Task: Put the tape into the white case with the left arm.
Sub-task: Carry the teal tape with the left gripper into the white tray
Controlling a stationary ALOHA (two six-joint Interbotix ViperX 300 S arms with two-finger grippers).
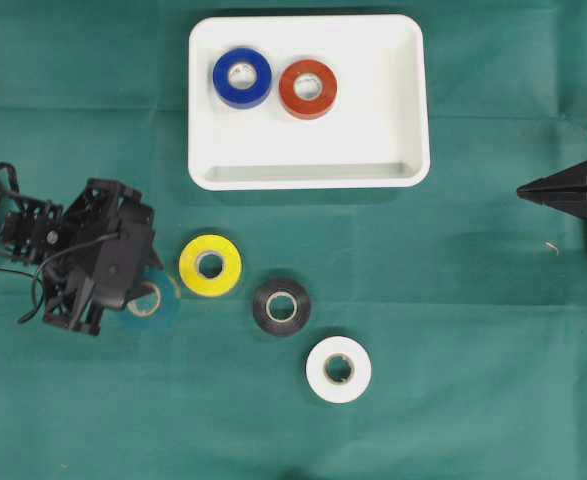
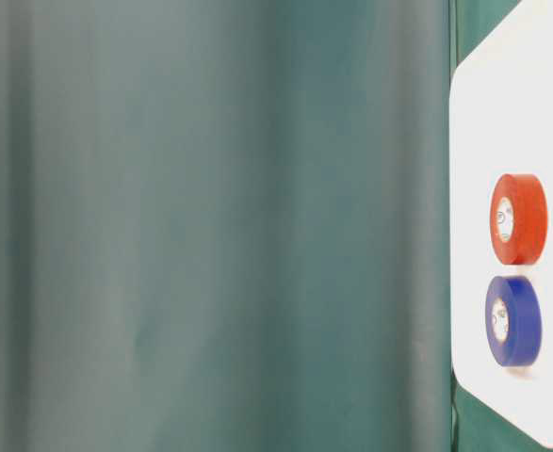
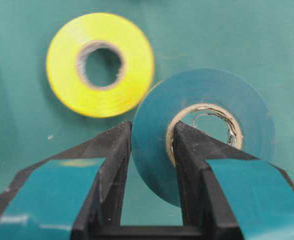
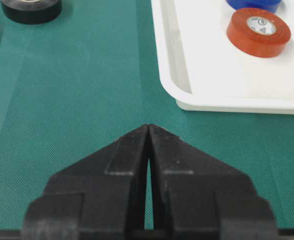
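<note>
Next, my left gripper lets go of the teal tape roll in the white case (image 1: 247, 132), in front of the blue roll.
A teal tape roll (image 3: 207, 95) is gripped by my left gripper (image 3: 152, 127). One finger sits inside its cardboard core and the other against its outer edge. In the overhead view the roll (image 1: 159, 302) is half hidden under the left gripper (image 1: 138, 290), just left of a yellow roll (image 1: 210, 265). The white case (image 1: 308, 180) lies at the far middle and holds a blue roll (image 1: 241, 77) and a red roll (image 1: 308, 88). My right gripper (image 1: 521, 190) is shut and empty at the right edge, and it also shows in the right wrist view (image 4: 149, 126).
The yellow roll (image 3: 99, 65) lies close to the teal one. A black roll (image 1: 281, 306) and a white roll (image 1: 338, 369) lie on the green cloth nearer the front. The case's rim (image 4: 227, 104) stands just ahead of the right gripper.
</note>
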